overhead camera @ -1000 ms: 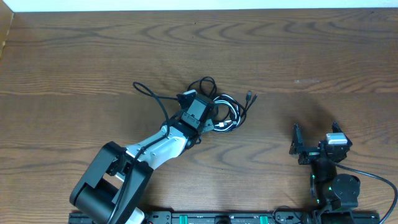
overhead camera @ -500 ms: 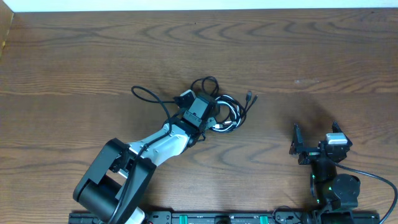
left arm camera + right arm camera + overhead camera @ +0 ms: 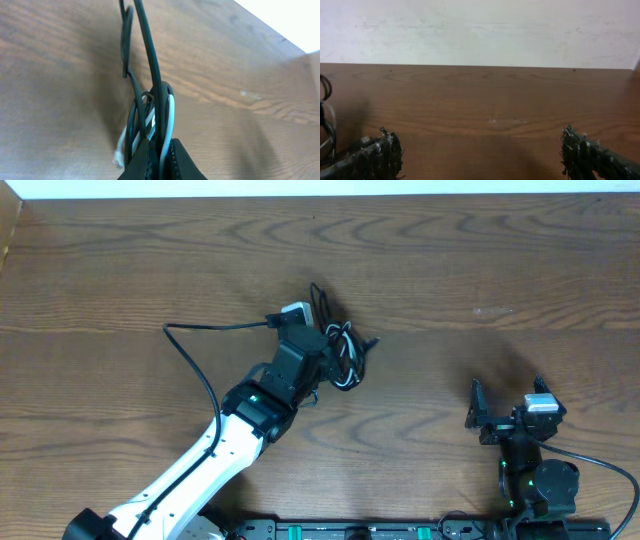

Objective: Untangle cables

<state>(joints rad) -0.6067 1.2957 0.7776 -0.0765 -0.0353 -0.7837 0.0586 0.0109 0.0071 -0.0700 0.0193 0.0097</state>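
Observation:
The black cables at the tangle's outer side [image 3: 360, 368] [image 3: 331, 154], across from my left gripper, should be gripped next by my right gripper.
The cables [image 3: 346, 356], two black and one white, hang bunched in a tight tangle at the table's middle. My left gripper [image 3: 322, 358] is shut on them. In the left wrist view the jaws [image 3: 159, 156] pinch a white cord and black cords [image 3: 150, 100], which run up and away over the wood, with a white plug end [image 3: 118, 159] at the lower left. My right gripper [image 3: 507, 395] is open and empty at the near right, far from the bundle. Its fingers [image 3: 482, 155] are spread wide, and a bit of the cables [image 3: 325, 117] shows at that view's left edge.
The thick black wire [image 3: 190, 350] of the left arm loops out to the left of the arm. The wooden table [image 3: 480, 270] has a pale wall along its far edge [image 3: 480, 30]. The arm bases stand at the near edge.
My left gripper has shut on the cable bundle and lifted it almost straight up, bunching it tighter. The arm's wire loop spread left. The right arm has not moved.

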